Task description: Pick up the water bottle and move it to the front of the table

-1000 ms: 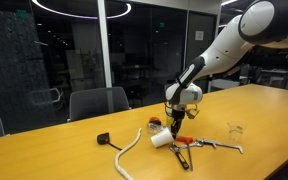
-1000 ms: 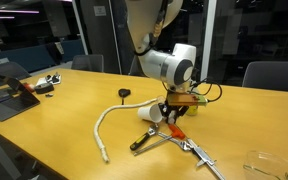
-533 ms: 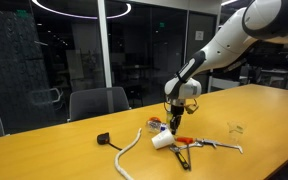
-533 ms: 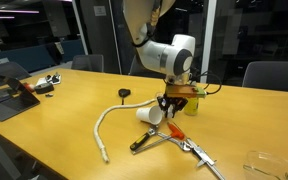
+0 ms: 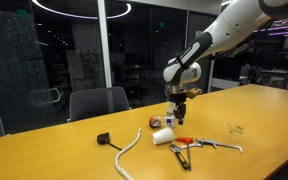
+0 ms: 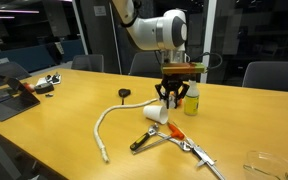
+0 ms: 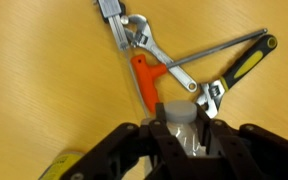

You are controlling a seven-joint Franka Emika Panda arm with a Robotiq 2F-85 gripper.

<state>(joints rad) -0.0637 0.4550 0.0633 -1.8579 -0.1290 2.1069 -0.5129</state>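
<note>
My gripper is holding the water bottle, and it will let go of it on the bare table [image 5: 220, 165] in front of the low glass object.
My gripper [image 6: 174, 97] is shut on the water bottle [image 6: 191, 99], a small clear bottle with a pale yellowish look, and holds it above the wooden table [image 6: 54, 130]. In the wrist view the bottle's cap [image 7: 177, 109] shows between my black jaws [image 7: 180, 132], over the tools. In an exterior view the gripper [image 5: 178, 99] hangs over the middle of the table [image 5: 44, 152]. The bottle is hard to make out there.
A white cup [image 6: 154, 114] lies on its side under the gripper, also seen in an exterior view [image 5: 162, 137]. Beside it lie wrenches [image 7: 134, 35] and an orange-handled tool [image 7: 146, 78]. On the table are also a white cable [image 6: 104, 125], a black plug [image 6: 125, 94] and a low glass object [image 5: 235, 128].
The gripper has risen from table level with the bottle in it. The cup has shifted a little; the tools have not moved.
</note>
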